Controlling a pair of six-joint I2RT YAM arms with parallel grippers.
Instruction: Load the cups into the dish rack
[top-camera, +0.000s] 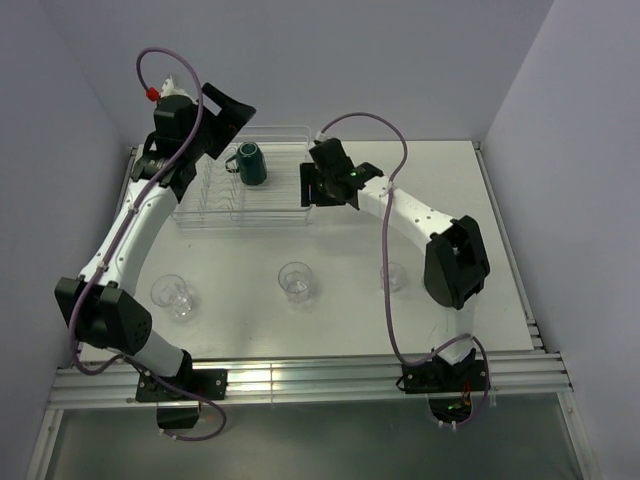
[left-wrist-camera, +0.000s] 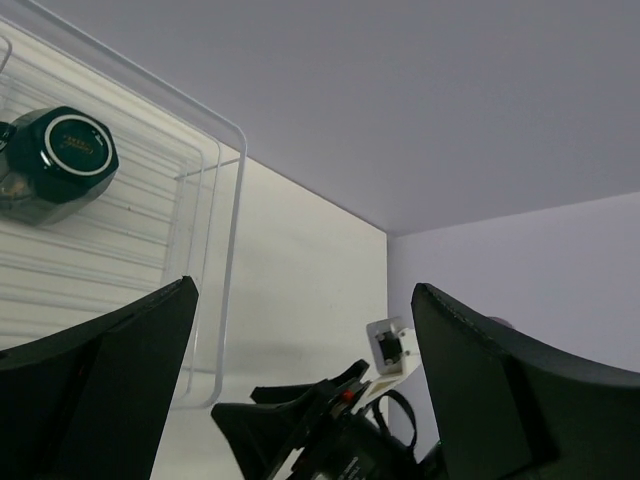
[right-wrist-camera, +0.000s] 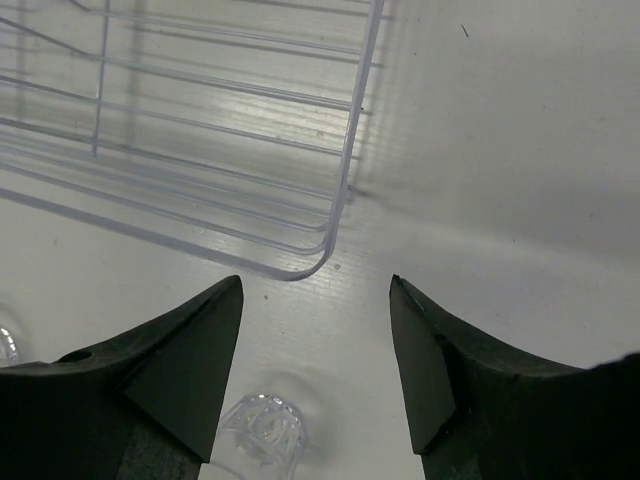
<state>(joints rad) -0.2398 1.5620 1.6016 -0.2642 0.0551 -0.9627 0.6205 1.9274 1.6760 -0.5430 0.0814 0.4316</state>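
The middle clear glass tumbler is in front of the dish rack. My right gripper needs to close on the near rim (top-camera: 291, 288) of that tumbler next.
The clear dish rack (top-camera: 215, 205) stands at the back left of the table. A dark green mug (top-camera: 251, 163) sits in it bottom up; the left wrist view shows it too (left-wrist-camera: 58, 152). Three clear glass tumblers stand on the table in front: left (top-camera: 172, 296), middle (top-camera: 296, 280), right (top-camera: 393, 275). The mint cup is out of view. My left gripper (top-camera: 228, 122) is open and empty, raised above the rack's left end (left-wrist-camera: 232, 200). My right gripper (top-camera: 312, 182) is open and empty above the rack's right end (right-wrist-camera: 340, 190), with one tumbler (right-wrist-camera: 262, 432) on the table below its jaws.
Grey walls close in the table on the left, back and right. A metal rail (top-camera: 300, 375) runs along the near edge by the arm bases. The right arm's wrist (left-wrist-camera: 330, 430) shows low in the left wrist view.
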